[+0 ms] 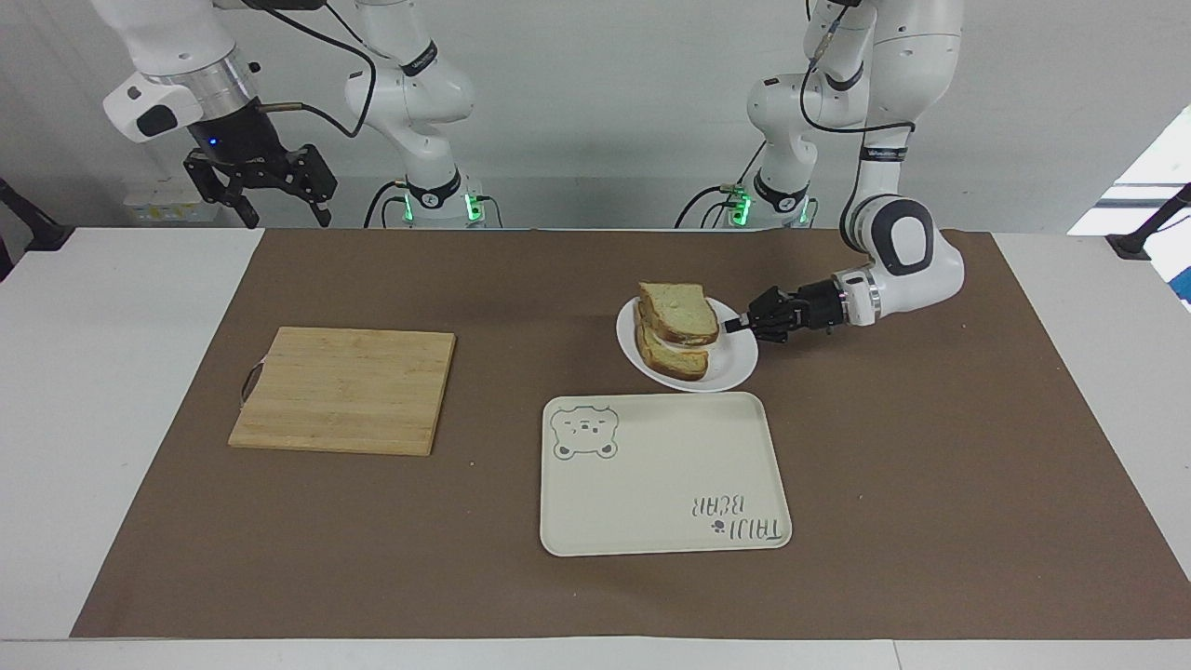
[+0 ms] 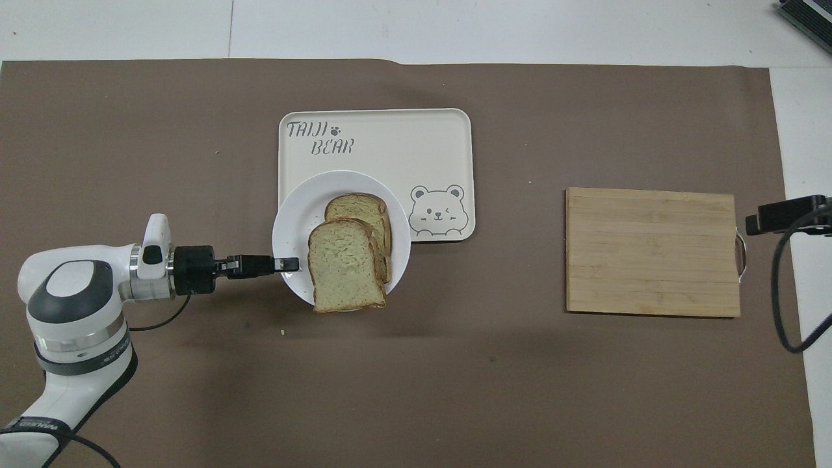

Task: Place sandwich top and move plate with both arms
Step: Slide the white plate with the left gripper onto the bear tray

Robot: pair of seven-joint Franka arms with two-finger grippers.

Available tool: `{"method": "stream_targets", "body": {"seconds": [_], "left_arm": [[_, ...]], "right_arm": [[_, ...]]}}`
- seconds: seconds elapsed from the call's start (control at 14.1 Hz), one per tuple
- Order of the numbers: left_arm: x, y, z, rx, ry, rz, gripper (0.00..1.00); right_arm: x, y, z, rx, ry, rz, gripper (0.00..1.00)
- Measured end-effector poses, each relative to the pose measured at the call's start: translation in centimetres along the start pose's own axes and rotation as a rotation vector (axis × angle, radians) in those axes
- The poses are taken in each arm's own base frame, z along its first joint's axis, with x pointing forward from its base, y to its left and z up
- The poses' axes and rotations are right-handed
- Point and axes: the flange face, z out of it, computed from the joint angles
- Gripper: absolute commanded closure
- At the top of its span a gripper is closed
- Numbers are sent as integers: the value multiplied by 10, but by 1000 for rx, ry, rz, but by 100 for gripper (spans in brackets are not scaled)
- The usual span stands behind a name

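The white plate, now tilted above the brown mat, will be released by my left gripper on the cream tray point(image 2: 376, 163), in the spot between the tray's lettering and the bear drawing.
The white plate point(image 1: 738, 360) point(image 2: 296, 208) hangs tilted above the brown mat, and in the overhead view it covers the edge of the tray nearest the robots. My left gripper point(image 1: 735, 326) point(image 2: 290, 264) is shut on its rim, reaching in sideways from the left arm's end of the table. On the plate lies a stacked sandwich. Its sandwich top point(image 1: 679, 310) point(image 2: 344, 263), a pale slice with brown crust, sits skewed on the slice below. My right gripper point(image 1: 265, 191) waits open, high over the right arm's end of the table.
A cream tray point(image 1: 651, 484) point(image 2: 390, 140) with a bear drawing lies on the mat, farther from the robots than the plate. A wooden cutting board point(image 1: 344, 389) point(image 2: 652, 251) rests toward the right arm's end. A few crumbs dot the mat.
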Motion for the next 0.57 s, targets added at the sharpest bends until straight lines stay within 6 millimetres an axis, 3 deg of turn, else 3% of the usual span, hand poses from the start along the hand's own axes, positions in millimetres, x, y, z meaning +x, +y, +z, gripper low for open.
{"method": "stream_targets", "body": {"seconds": [0.21, 0.57], "left_arm": [[32, 5, -14, 11, 14, -14, 100], [81, 8, -22, 108, 29, -60, 100]], "right_arm": [[0, 0, 0, 0, 0, 0, 0], [0, 0, 0, 0, 0, 0, 0]]}}
